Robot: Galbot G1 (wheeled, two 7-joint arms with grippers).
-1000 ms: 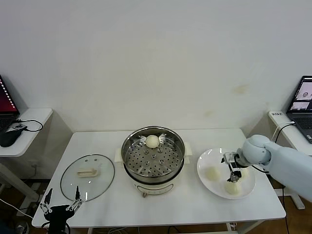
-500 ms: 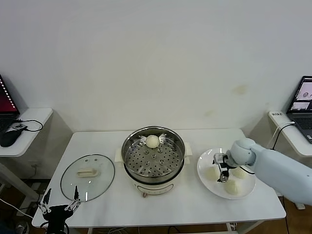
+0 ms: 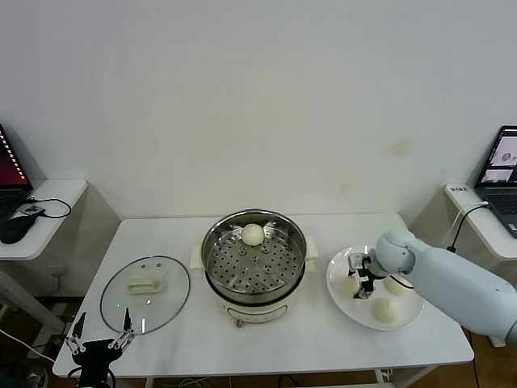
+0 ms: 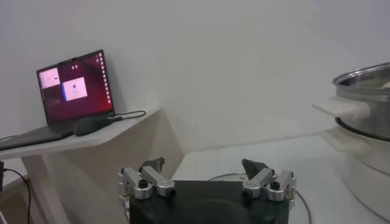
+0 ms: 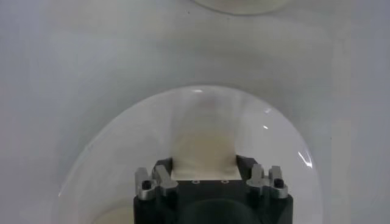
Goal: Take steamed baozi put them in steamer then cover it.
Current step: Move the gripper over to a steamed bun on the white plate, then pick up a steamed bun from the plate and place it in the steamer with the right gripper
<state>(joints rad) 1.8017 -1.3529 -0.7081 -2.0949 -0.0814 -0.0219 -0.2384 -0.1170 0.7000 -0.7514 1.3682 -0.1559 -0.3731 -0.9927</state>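
My right gripper needs to release the baozi on the steamer's perforated tray, along the rim [image 3: 224, 254] facing the glass lid.
The steel steamer [image 3: 215, 275] stands mid-table on its white base, with one cream baozi [image 3: 253, 234] at the back of its perforated tray. A white plate [image 3: 362, 314] to its right carries three more baozi. My right gripper [image 3: 358, 280] is down on the plate's left baozi [image 3: 348, 286]. In the right wrist view that baozi [image 5: 203, 146] fills the gap between the fingers, touching both. The other two baozi [image 3: 386, 310] [image 3: 398, 284] lie free. My left gripper [image 3: 101, 347] hangs open at the table's front left corner, holding nothing.
The glass lid [image 3: 145, 293] with its cream handle lies flat on the table left of the steamer. Side tables with laptops stand at both edges [image 3: 40, 198] [image 3: 501, 174]. In the left wrist view the steamer [image 4: 365, 103] shows beside the open left gripper [image 4: 204, 165].
My right gripper has moved left across the plate, from the front baozi to the left one, and its fingers have closed onto it. The left arm has stayed still.
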